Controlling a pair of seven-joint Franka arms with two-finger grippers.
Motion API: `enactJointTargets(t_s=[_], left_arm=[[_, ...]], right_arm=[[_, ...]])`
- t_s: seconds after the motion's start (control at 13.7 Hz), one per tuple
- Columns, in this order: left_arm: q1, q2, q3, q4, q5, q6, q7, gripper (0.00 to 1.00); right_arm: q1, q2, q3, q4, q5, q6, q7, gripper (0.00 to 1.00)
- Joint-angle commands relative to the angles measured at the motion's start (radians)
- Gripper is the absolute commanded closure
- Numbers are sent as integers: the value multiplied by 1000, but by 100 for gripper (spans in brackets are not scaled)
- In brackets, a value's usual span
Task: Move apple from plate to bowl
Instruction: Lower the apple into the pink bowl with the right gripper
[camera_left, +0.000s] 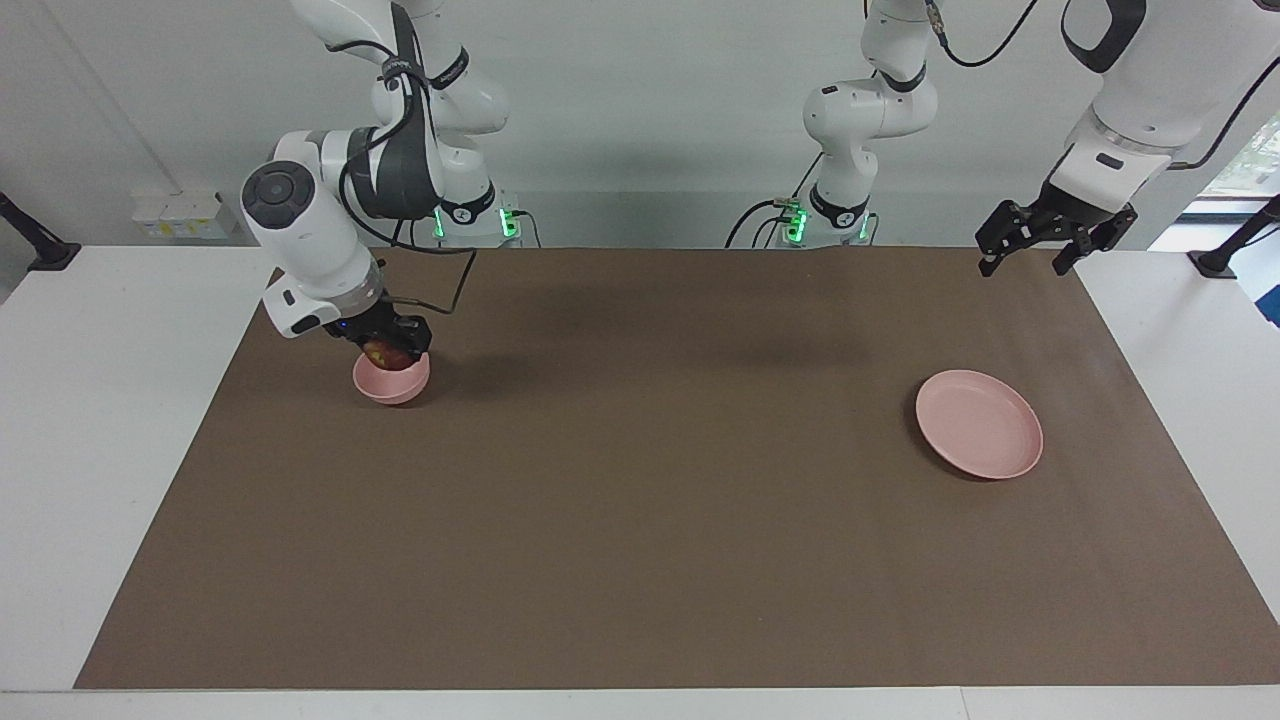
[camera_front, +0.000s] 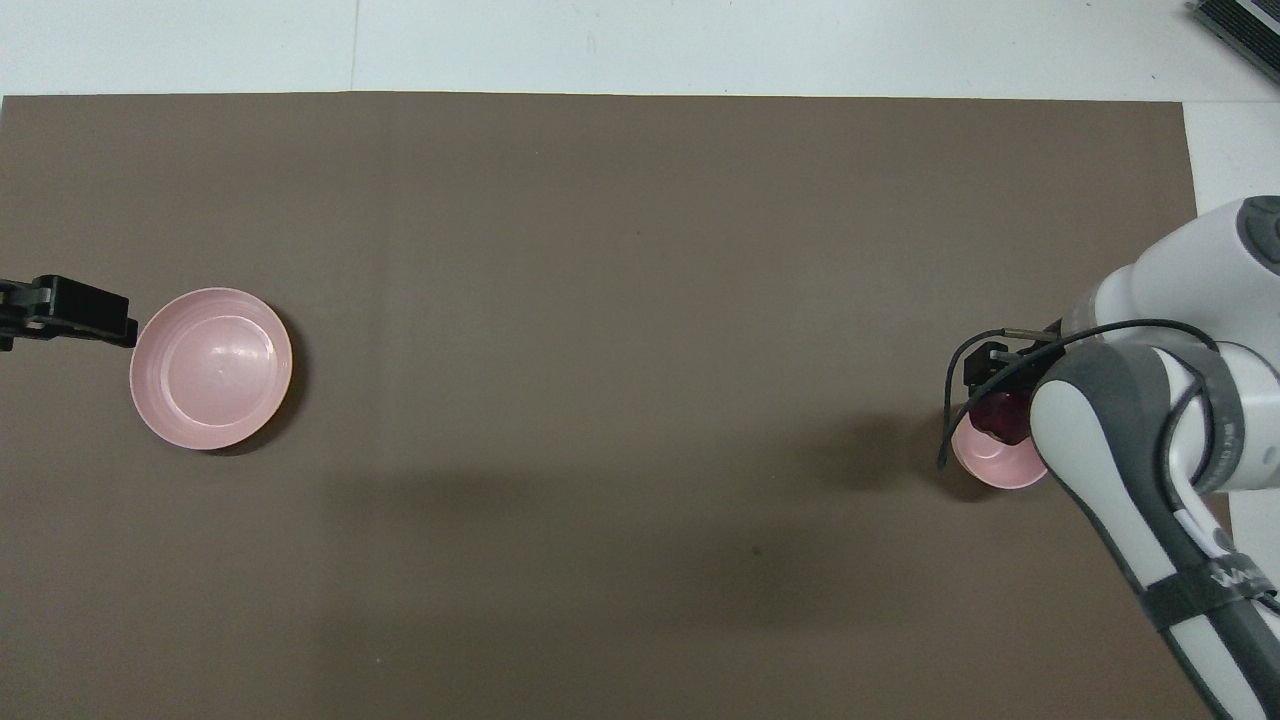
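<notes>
The robot's right gripper will release the dark red apple inside the small pink bowl (camera_front: 992, 436), down against the inside of the bowl.
The dark red apple (camera_left: 384, 351) is held in my right gripper (camera_left: 388, 353), which is shut on it. It hangs just over the mouth of the small pink bowl (camera_left: 392, 385), and its lower part shows below the gripper. In the overhead view the apple (camera_front: 1000, 412) shows over the bowl (camera_front: 992, 467), half covered by the right arm. The wide pink plate (camera_left: 979, 423) lies bare at the left arm's end of the table. My left gripper (camera_left: 1022, 266) hangs open and empty in the air, off the plate (camera_front: 211, 368) and over the mat's side edge next to it.
A brown mat (camera_left: 660, 500) covers most of the white table (camera_left: 110, 400). A black cable (camera_front: 950, 410) loops from the right wrist beside the bowl. The right arm's forearm (camera_front: 1130, 470) overhangs the mat next to the bowl.
</notes>
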Motion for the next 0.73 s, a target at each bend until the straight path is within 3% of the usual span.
enactJointTargets(t_s=[0.0, 0.15, 0.36, 0.66], left_arm=[[15, -12, -10, -13, 0, 47, 7, 0], [15, -29, -10, -14, 0, 41, 5, 0], [8, -30, -12, -13, 2, 33, 10, 0], [26, -32, -12, -13, 2, 30, 8, 0]], right_arm=[[-41, 0, 13, -84, -19, 93, -32, 100], [-74, -31, 13, -162, -19, 170, -94, 100], [-87, -34, 13, -190, -16, 184, -113, 100], [-89, -31, 13, -277, -15, 291, -113, 100]])
